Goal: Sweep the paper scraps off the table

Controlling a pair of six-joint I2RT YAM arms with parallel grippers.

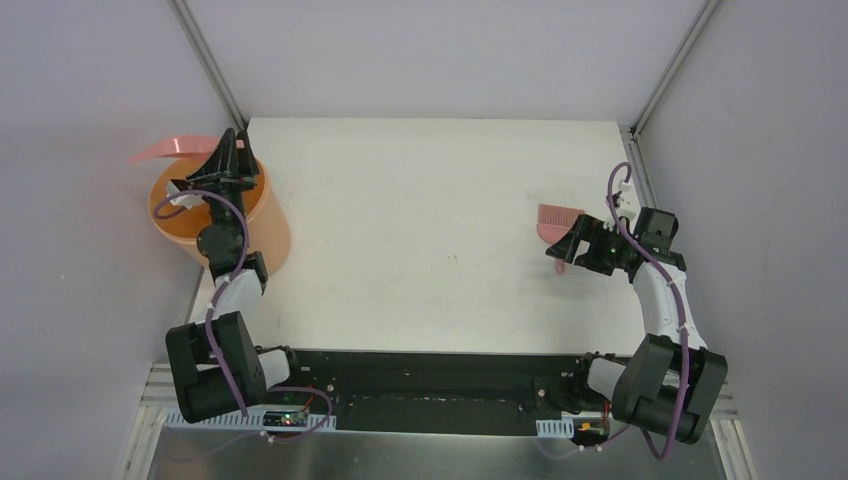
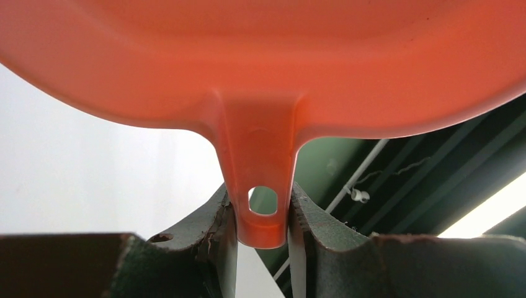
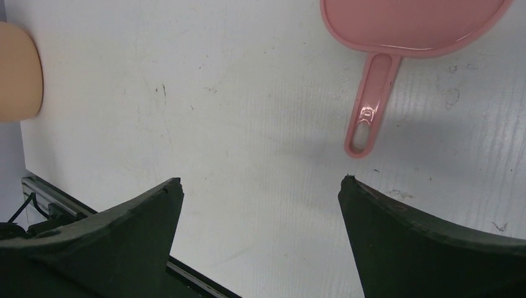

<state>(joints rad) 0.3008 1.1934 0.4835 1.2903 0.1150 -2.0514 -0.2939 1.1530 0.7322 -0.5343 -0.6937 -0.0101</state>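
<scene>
The robot's left gripper will set the pink dustpan on the white table [image 1: 387, 228] between the bucket and the hand brush, closer to the orange bucket.
My left gripper [image 1: 218, 165] is shut on the handle of the pink dustpan [image 1: 165, 150] and holds it tilted over the orange bucket [image 1: 255, 215] on the table at its left edge. In the left wrist view the fingers [image 2: 217, 223] clamp the handle of the dustpan [image 2: 260, 62]. My right gripper [image 1: 566, 250] is open and empty, just above the white table [image 1: 420, 200] at the right. The pink hand brush [image 1: 558, 220] lies on the table just beyond it; in the right wrist view the brush [image 3: 372, 112] lies ahead of the open gripper [image 3: 260, 180]. No paper scraps show on the table.
The bucket also shows at the left edge of the right wrist view [image 3: 18, 71]. Metal frame posts [image 1: 210, 60] rise at the table's back corners. The black front edge [image 1: 430, 360] runs between the arm bases.
</scene>
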